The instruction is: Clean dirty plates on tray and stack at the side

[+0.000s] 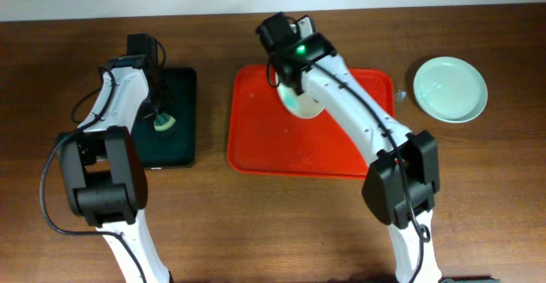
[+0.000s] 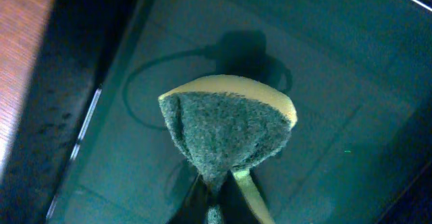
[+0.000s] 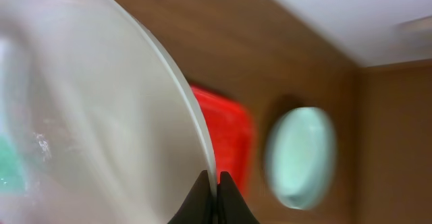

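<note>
My right gripper has the white plate, tilted up over the red tray now. It will let the plate go on top of the mint-green plate [image 1: 450, 89] [image 3: 300, 158] beside the red tray.
My right gripper [image 3: 216, 182] is shut on the rim of a white plate [image 3: 88, 109] and holds it tilted up over the red tray [image 1: 256, 138]. A teal reflection of the gripper's light shows on the plate's face at the left edge of the right wrist view. In the overhead view this plate [image 1: 296, 104] is partly hidden by my right arm. A mint-green plate [image 1: 450, 89] lies on the table right of the tray; it also shows in the right wrist view [image 3: 300, 158]. A third plate is not visible. My left gripper [image 2: 219, 197] is shut on a yellow-and-green sponge [image 2: 226, 126].
The sponge [image 1: 164, 123] hangs over a black tray [image 1: 179, 147] left of the red tray. A small splash of water [image 1: 400, 95] lies between the red tray and the mint plate. The table's far edge meets a pale wall.
</note>
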Available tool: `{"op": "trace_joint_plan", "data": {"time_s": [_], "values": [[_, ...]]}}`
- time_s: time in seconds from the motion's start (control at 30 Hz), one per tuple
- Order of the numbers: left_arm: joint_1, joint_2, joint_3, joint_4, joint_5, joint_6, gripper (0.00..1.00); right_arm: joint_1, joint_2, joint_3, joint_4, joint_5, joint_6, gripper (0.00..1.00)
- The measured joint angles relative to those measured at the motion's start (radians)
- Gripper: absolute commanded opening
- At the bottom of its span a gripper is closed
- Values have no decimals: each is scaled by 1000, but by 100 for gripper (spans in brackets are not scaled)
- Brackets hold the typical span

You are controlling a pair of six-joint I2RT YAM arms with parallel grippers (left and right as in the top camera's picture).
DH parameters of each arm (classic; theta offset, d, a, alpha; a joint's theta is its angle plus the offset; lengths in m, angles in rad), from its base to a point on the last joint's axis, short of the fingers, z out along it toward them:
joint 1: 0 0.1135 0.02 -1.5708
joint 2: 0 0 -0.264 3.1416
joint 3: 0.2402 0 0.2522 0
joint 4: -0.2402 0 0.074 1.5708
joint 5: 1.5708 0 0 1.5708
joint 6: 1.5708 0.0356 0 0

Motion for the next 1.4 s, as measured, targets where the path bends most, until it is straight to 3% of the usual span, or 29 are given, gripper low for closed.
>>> {"op": "trace_joint_plan", "data": {"time_s": [0.13, 0.17, 0.2, 0.23, 0.37, 0.43, 0.5, 0.67, 0.73, 0.83, 0.97, 1.13, 1.2, 1.4], "values": [[0, 0, 3, -6, 11, -9, 53, 107, 0, 1, 16, 328, -143, 4], [0, 0, 19, -31, 11, -9, 67, 135, 0, 2, 23, 383, -196, 4], [0, -4, 40, -64, 15, -9, 90, 148, 0, 2, 24, 408, -238, 4], [0, -13, 61, -80, 21, -10, 99, 158, 0, 2, 25, 437, -269, 4], [0, -156, 111, -87, 47, -11, 99, 192, 0, 4, 35, 668, -346, 4], [0, -167, 116, -93, 49, -11, 99, 200, 0, 4, 39, 638, -348, 4], [0, -166, 116, -103, 50, -11, 99, 190, -3, 7, -7, 330, -393, 4], [0, -166, 116, -103, 52, -11, 99, 89, -8, 11, 20, 477, -311, 4], [0, -166, 116, -104, 52, -11, 99, -45, -19, 14, 21, 121, -290, 4], [0, -166, 116, -103, 52, -11, 99, -410, -20, 15, 28, -593, -277, 4], [0, -166, 116, -104, 53, -11, 99, -907, -18, 10, 36, -1129, -225, 4], [0, -166, 116, -104, 52, -11, 99, -1233, 78, -10, 39, -1247, -52, 4], [0, -166, 116, -104, 52, -11, 99, -1286, 118, -23, 44, -1234, -21, 4], [0, -166, 116, -104, 52, -11, 99, -1233, 130, -70, 124, -1211, -4, 4]]}}
